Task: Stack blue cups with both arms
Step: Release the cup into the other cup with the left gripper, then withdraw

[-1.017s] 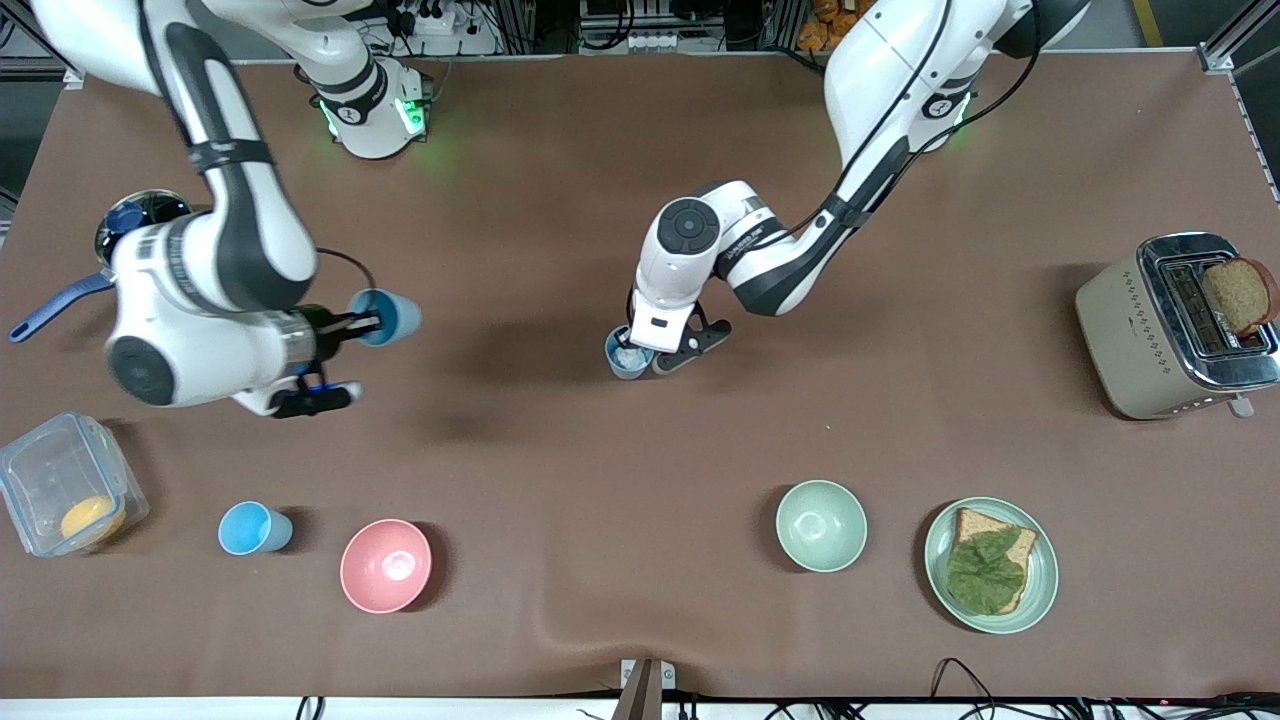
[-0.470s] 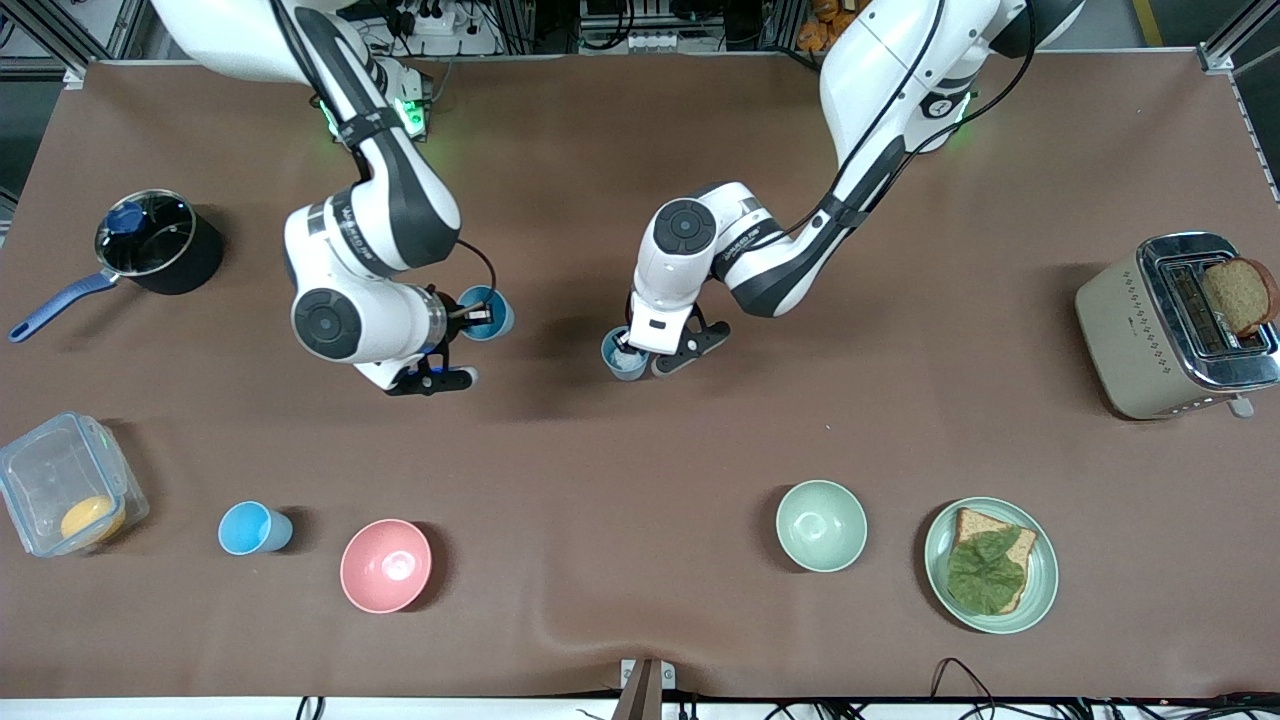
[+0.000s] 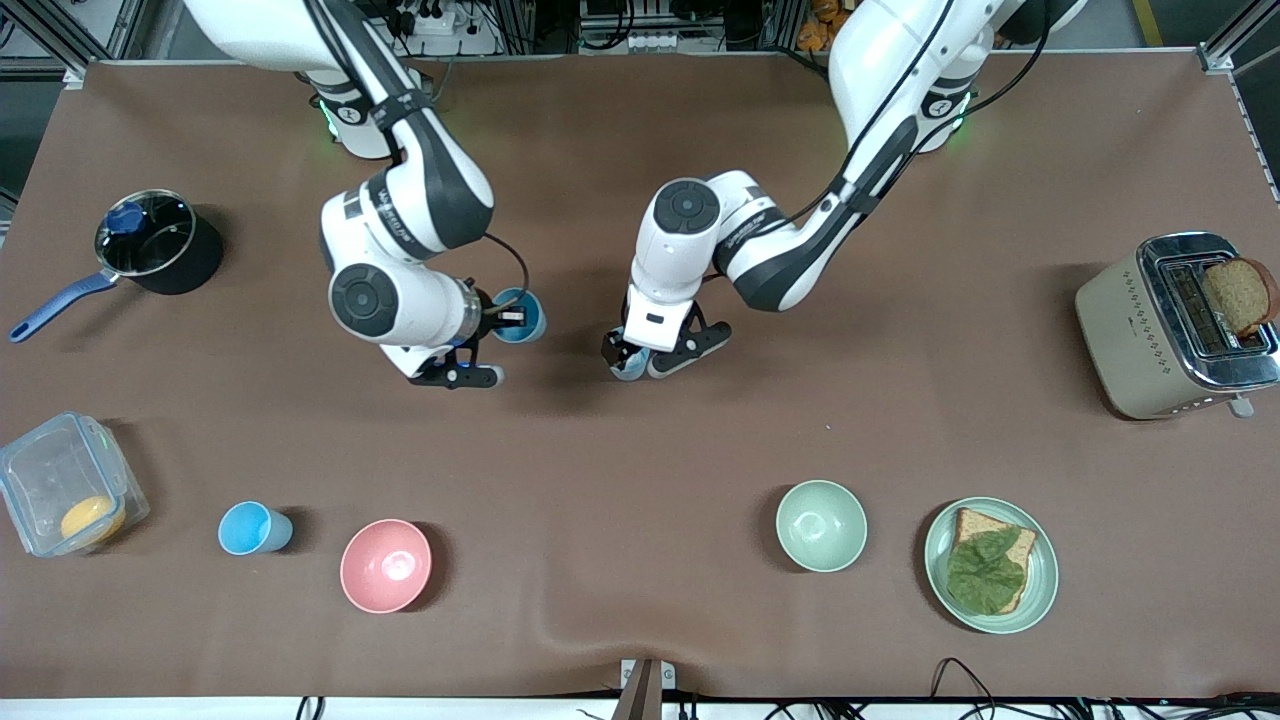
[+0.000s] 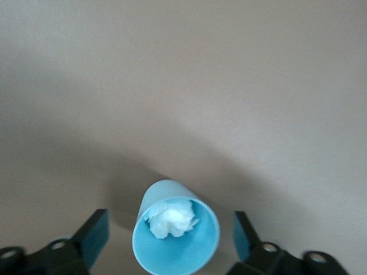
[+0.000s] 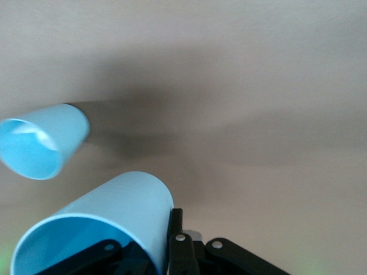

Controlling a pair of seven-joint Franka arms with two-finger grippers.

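Observation:
Next, my right gripper lets go of the sky blue cup inside the paler blue cup [image 3: 625,342] [image 5: 31,149] that sits between the fingers of my left gripper. The sky blue cup is tilted above the table's middle now.
My right gripper [image 3: 506,319] is shut on the rim of a sky blue cup [image 3: 524,314] and holds it tilted above the table's middle; the cup takes up the lower left of the right wrist view [image 5: 114,220], with the gripper [image 5: 143,247] clamped on its wall. My left gripper [image 3: 631,357] is open, its fingers [image 4: 94,234] standing apart on both sides of a paler blue cup [image 4: 176,229] with something white and crumpled inside. That cup [image 3: 629,369] stands on the table, mostly hidden by the hand, and also shows in the right wrist view [image 5: 40,147]. A third blue cup [image 3: 255,527] stands beside the pink bowl [image 3: 386,565].
A pale green bowl [image 3: 821,525] and a plate with bread and lettuce [image 3: 991,565] sit near the front camera. A toaster [image 3: 1175,325] stands at the left arm's end. A pot [image 3: 155,245] and a clear box [image 3: 65,495] are at the right arm's end.
My right arm has swung from the pot end toward the table's middle with the sky blue cup, ending close beside the left gripper. The left hand shifted slightly over its cup.

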